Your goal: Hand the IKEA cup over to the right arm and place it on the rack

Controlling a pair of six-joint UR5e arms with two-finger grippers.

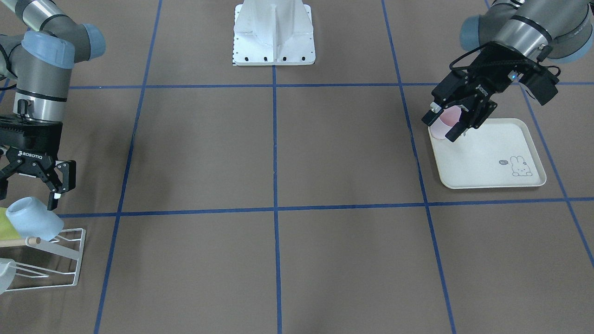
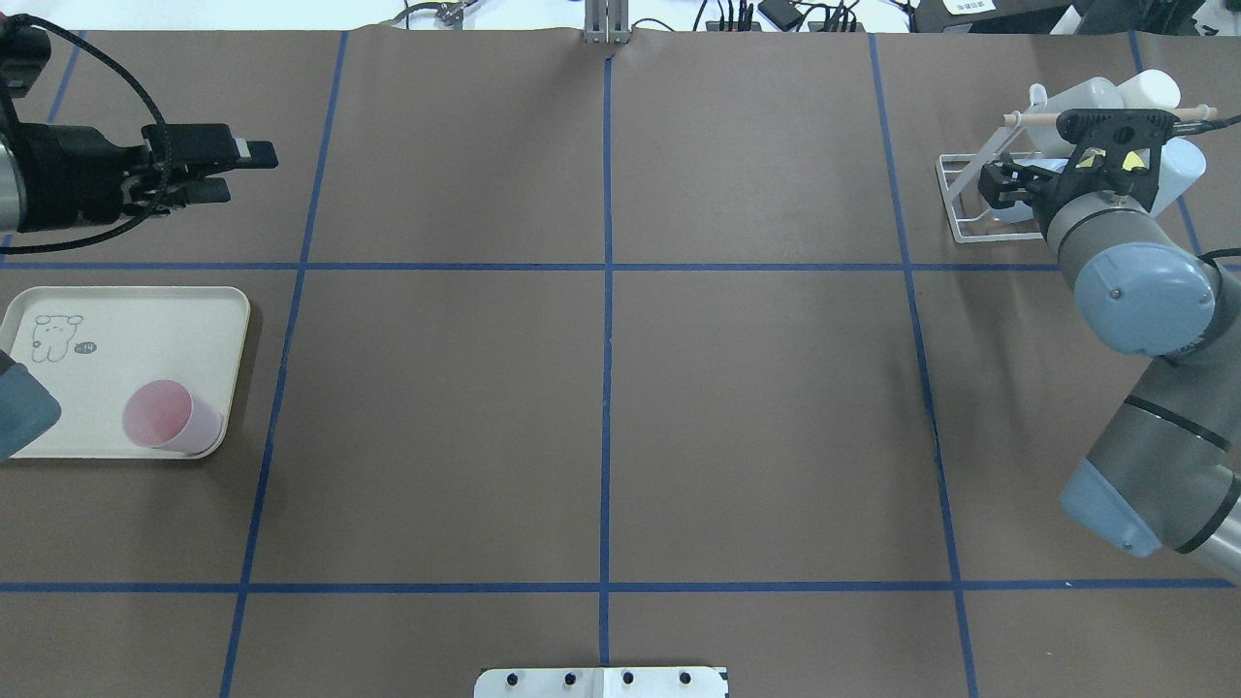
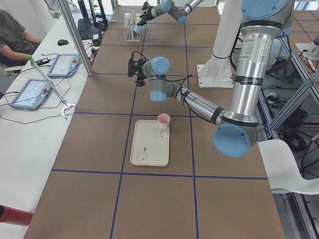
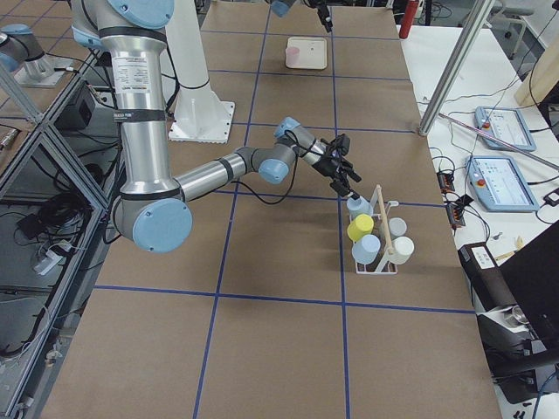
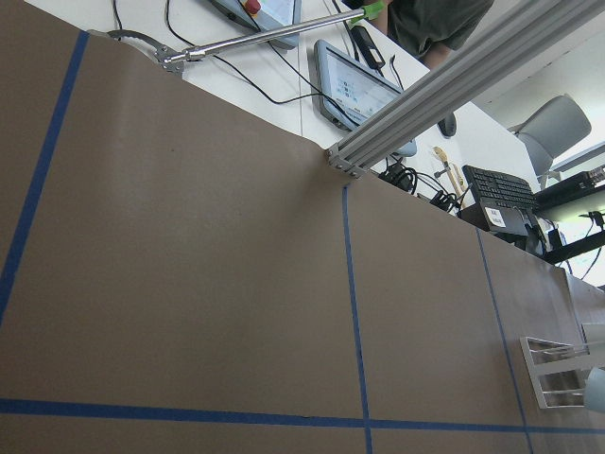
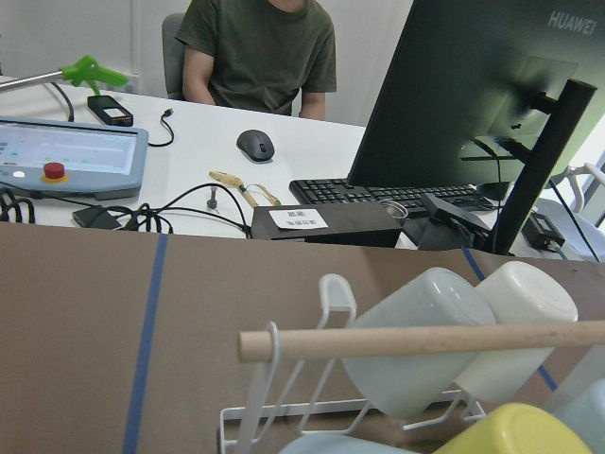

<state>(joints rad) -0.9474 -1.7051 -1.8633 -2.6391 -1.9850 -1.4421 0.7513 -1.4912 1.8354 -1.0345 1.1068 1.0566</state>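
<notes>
My left gripper should move to the pink IKEA cup next and close on the cup's rim (image 1: 460,116), on the side toward the middle of the tray.
A pink IKEA cup (image 2: 165,419) stands upright in a corner of the cream rabbit-print tray (image 2: 145,330), also seen from the left side as the pink cup (image 3: 163,121). My left gripper (image 1: 441,129) is open and raised well above the table, apart from the cup; the front view only lines it up over the cup. The white wire rack (image 1: 69,250) with its wooden dowel (image 6: 425,340) holds several cups. A light-blue cup (image 1: 32,222) rests on it. Just above that cup my right gripper (image 1: 29,194) hangs open and holds nothing.
The robot's white base (image 1: 274,32) sits at the middle of the near table edge. Beyond the far edge are a person (image 6: 260,47) at a desk, tablets, a keyboard and a monitor (image 6: 492,95). Blue tape lines grid the brown table.
</notes>
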